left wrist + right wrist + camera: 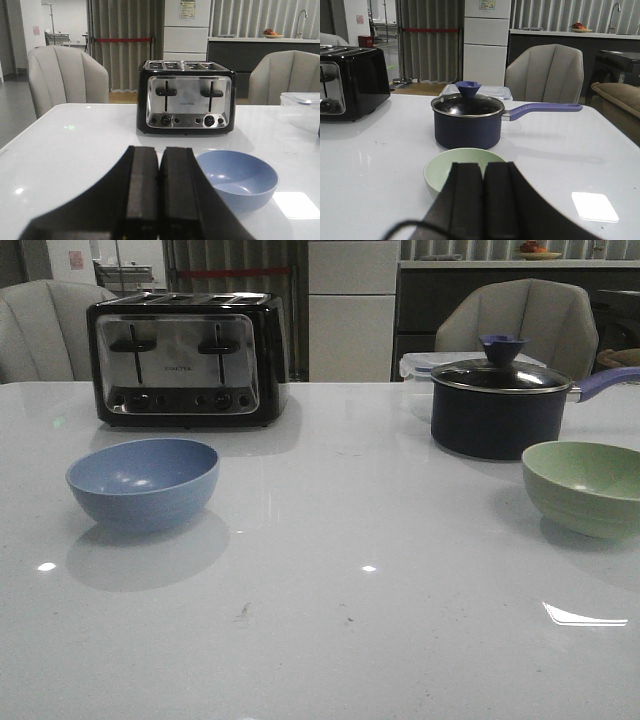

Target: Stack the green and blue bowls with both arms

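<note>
I should bring the fingers of my right gripper closed on the green bowl's rim (636, 449) (502, 159), on the side that faces away from the blue bowl.
The dusty blue bowl (143, 483) stands upright and empty on the white table at the left of the front view. It also shows in the left wrist view (236, 179), just ahead of my left gripper (159, 162), which is shut and empty. The pale green bowl (585, 487) stands upright at the right edge of the front view. In the right wrist view the green bowl (447, 169) lies partly hidden behind my right gripper (483, 171), which is shut and empty. Neither gripper shows in the front view.
A black and chrome toaster (186, 359) stands behind the blue bowl. A dark navy saucepan (498, 405) with a lid and purple handle stands just behind the green bowl, with a clear plastic box (417, 365) behind it. Chairs stand at the table's far side.
</note>
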You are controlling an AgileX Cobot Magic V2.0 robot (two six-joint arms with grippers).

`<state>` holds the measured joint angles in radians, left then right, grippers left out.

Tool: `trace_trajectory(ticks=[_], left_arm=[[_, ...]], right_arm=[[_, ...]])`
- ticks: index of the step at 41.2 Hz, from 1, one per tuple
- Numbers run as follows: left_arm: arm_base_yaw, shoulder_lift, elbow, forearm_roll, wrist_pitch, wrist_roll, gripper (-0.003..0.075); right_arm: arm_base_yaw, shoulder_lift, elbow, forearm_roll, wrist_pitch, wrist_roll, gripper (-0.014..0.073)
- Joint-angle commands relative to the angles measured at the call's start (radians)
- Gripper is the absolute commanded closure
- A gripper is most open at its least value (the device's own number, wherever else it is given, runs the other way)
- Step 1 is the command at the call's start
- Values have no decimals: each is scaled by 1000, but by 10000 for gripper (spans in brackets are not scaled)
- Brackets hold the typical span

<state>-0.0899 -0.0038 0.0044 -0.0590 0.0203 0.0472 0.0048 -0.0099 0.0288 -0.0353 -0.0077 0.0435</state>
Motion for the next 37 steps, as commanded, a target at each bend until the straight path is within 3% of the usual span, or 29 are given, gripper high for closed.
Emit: trace_trajectory(ticks=[1, 37], left_arm=[[2, -20, 5, -6, -85, -7, 627], [2, -20, -2, -2, -113, -6, 627]], right_arm=[[-2, -20, -4, -5, -92, -7, 566], [-2, -20, -19, -5, -97, -7, 566]])
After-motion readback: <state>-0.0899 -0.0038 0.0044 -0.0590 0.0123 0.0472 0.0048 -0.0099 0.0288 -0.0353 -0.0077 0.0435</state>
